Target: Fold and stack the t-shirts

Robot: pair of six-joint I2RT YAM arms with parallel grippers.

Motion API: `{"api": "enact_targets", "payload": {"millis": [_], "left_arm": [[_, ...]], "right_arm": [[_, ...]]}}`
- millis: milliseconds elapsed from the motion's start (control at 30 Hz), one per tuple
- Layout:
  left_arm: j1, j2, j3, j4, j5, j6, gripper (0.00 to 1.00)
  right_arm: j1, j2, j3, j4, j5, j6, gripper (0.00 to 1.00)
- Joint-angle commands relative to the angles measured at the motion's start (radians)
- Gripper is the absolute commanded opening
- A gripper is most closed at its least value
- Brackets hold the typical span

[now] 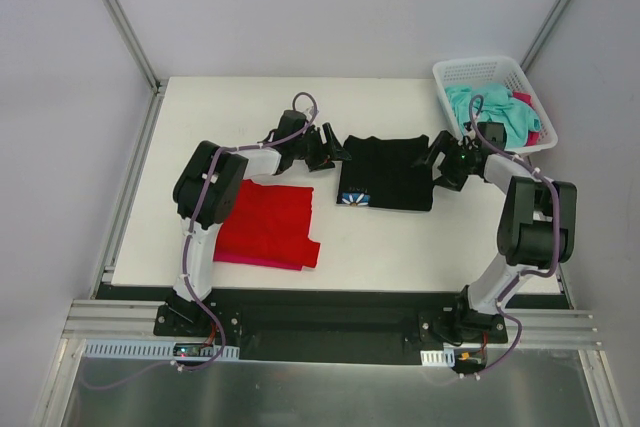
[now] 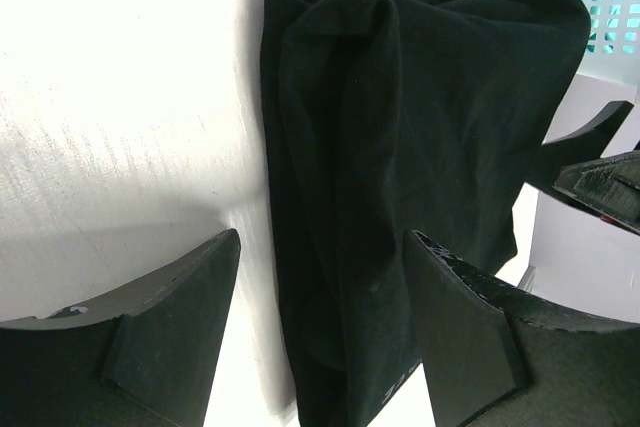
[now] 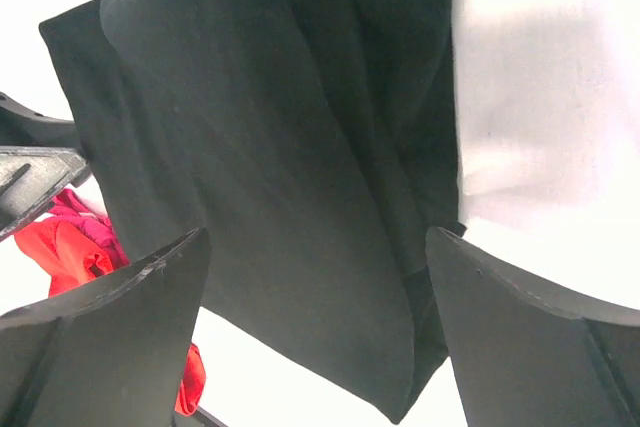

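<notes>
The robot's right gripper needs to close on the middle of the side edge (image 1: 430, 166) (image 3: 325, 272) of the black t-shirt, which is the edge closest to the white mesh basket.
A black t-shirt (image 1: 388, 172) lies folded in the middle of the table, a blue printed patch (image 1: 355, 198) showing at its near left corner. My left gripper (image 1: 335, 154) is at the shirt's left edge and my right gripper (image 1: 435, 162) at its right edge. In the left wrist view the black cloth (image 2: 400, 147) runs between the spread fingers (image 2: 170, 327) of the open left gripper (image 2: 320, 317), which do not pinch it. My right gripper (image 3: 320, 317) is also open, straddling the black cloth (image 3: 250, 127). A folded red t-shirt (image 1: 268, 222) lies to the left on a pink one (image 1: 255, 262).
A white mesh basket (image 1: 495, 69) stands at the back right corner, holding a teal t-shirt (image 1: 490, 107) and some pink cloth (image 1: 527, 112). It sits just behind the right arm. The table's left edge runs well away from the red shirt.
</notes>
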Motion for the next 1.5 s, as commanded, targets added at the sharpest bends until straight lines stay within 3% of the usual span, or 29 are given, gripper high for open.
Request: {"api": "enact_targets", "payload": {"millis": [0,367,900,1467], "left_arm": [[0.009,0.029,0.004,-0.016,-0.001,0.006,0.67],[0.009,0.018,0.0,-0.026,-0.004,0.022,0.67],[0.015,0.004,-0.017,-0.026,0.003,0.019,0.68],[0.053,-0.045,-0.109,0.041,-0.006,-0.008,0.68]], "right_arm": [[0.018,-0.002,-0.018,0.035,0.007,-0.012,0.92],[0.03,-0.081,-0.045,-0.077,0.231,-0.102,0.94],[0.113,0.059,0.044,-0.051,0.182,-0.055,0.94],[0.197,0.096,0.041,0.078,0.136,0.082,0.92]]}}
